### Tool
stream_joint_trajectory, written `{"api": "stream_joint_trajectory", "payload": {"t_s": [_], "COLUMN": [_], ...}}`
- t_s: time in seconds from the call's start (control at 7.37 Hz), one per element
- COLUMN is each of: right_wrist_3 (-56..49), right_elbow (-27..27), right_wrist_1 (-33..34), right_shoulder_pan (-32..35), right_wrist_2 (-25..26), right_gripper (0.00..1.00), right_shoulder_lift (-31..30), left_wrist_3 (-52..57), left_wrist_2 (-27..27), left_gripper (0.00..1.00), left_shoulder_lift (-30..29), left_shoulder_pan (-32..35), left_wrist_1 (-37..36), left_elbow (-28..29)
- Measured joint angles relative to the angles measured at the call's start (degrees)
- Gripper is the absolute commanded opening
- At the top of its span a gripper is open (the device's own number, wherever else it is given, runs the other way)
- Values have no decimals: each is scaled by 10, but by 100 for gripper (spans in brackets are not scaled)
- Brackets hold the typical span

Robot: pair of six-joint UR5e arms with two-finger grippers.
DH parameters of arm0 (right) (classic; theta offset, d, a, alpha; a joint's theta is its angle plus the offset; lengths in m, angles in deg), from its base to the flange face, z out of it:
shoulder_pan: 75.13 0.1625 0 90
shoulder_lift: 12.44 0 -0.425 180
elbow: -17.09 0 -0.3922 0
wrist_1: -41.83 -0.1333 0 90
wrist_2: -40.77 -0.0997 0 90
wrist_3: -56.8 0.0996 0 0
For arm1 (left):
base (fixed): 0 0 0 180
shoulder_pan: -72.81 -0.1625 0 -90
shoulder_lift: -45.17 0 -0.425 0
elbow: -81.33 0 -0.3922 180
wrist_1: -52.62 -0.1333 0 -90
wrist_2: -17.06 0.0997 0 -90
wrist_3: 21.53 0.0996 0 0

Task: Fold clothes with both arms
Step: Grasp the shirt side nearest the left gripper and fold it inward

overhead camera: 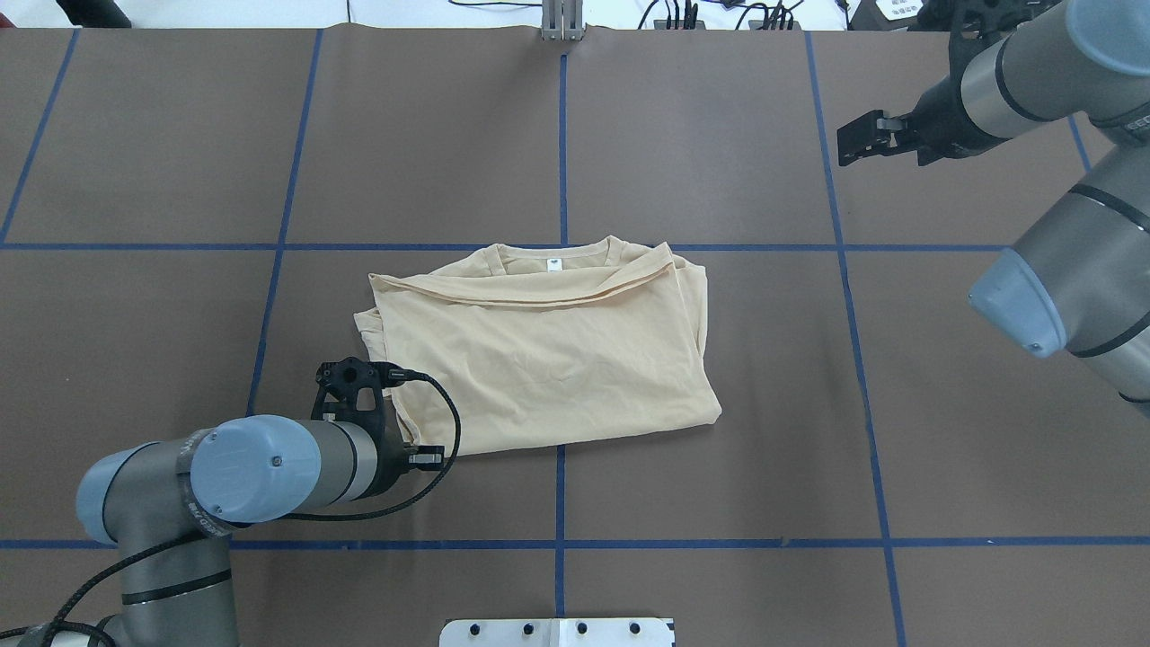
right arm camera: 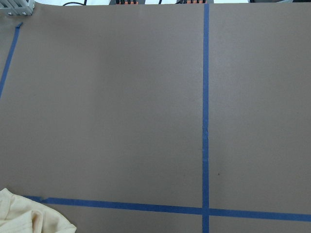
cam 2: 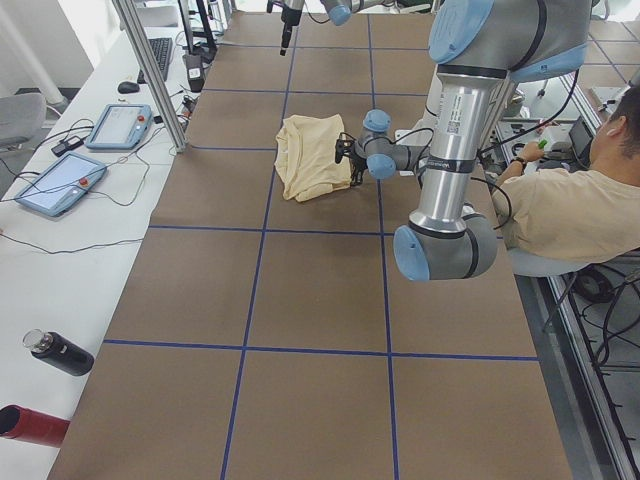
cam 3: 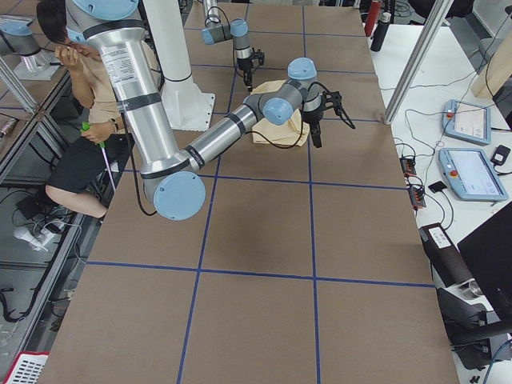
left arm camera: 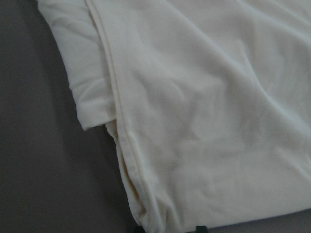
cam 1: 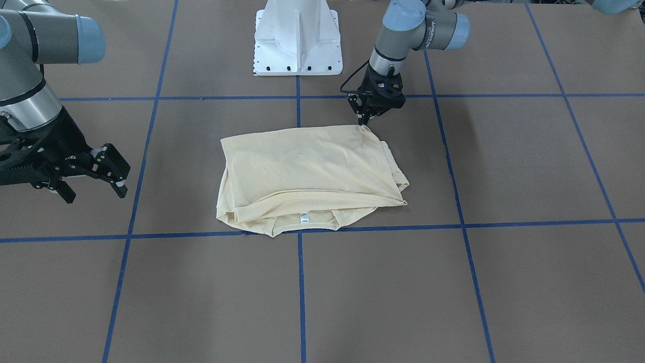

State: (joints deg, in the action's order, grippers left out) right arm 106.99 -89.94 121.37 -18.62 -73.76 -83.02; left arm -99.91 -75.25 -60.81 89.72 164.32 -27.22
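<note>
Next, I let go of the T-shirt's corner with my left gripper beyond the shirt, beside the blue line running from under my left arm (cam 1: pixel 463 322).
The cream-yellow T-shirt (cam 1: pixel 307 171) lies folded into a rough rectangle at the table's middle, also shown overhead (overhead camera: pixel 539 359). Its white neck label (cam 1: pixel 304 217) faces up at the far edge; the print is hidden. My left gripper (cam 1: pixel 363 122) points down at the shirt's near-left corner, its fingers still apart with the cloth between them. The left wrist view is filled with the shirt (left arm camera: pixel 194 97). My right gripper (cam 1: pixel 93 191) is open and empty, held above the table well to the right of the shirt, also shown overhead (overhead camera: pixel 853 144).
Blue tape lines (overhead camera: pixel 561 135) grid the brown table. The white pedestal base (cam 1: pixel 297 40) stands at the robot's edge. A seated operator (cam 2: pixel 560 200) is beside the robot. Tablets (cam 2: pixel 110 125) and bottles (cam 2: pixel 60 352) lie on the far side table.
</note>
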Motion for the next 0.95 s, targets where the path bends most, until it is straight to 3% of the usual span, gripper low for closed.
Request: {"api": "stream_joint_trajectory", "payload": {"t_s": [0.54,0.95], "right_wrist_3": [2,2], "right_elbow": [0,1], "right_wrist_1": [0,0], "right_shoulder_pan": [-1,-1], "right_wrist_2": [1,1], "right_gripper": [100,100], "right_shoulder_lift": [0,0], "left_wrist_3": [92,227], "left_wrist_2": [1,0], "left_gripper": [0,0], "left_shoulder_lift": [6,-20], "left_shoulder_pan": [83,190], "left_wrist_1": [-7,0], "left_elbow": [18,115]}}
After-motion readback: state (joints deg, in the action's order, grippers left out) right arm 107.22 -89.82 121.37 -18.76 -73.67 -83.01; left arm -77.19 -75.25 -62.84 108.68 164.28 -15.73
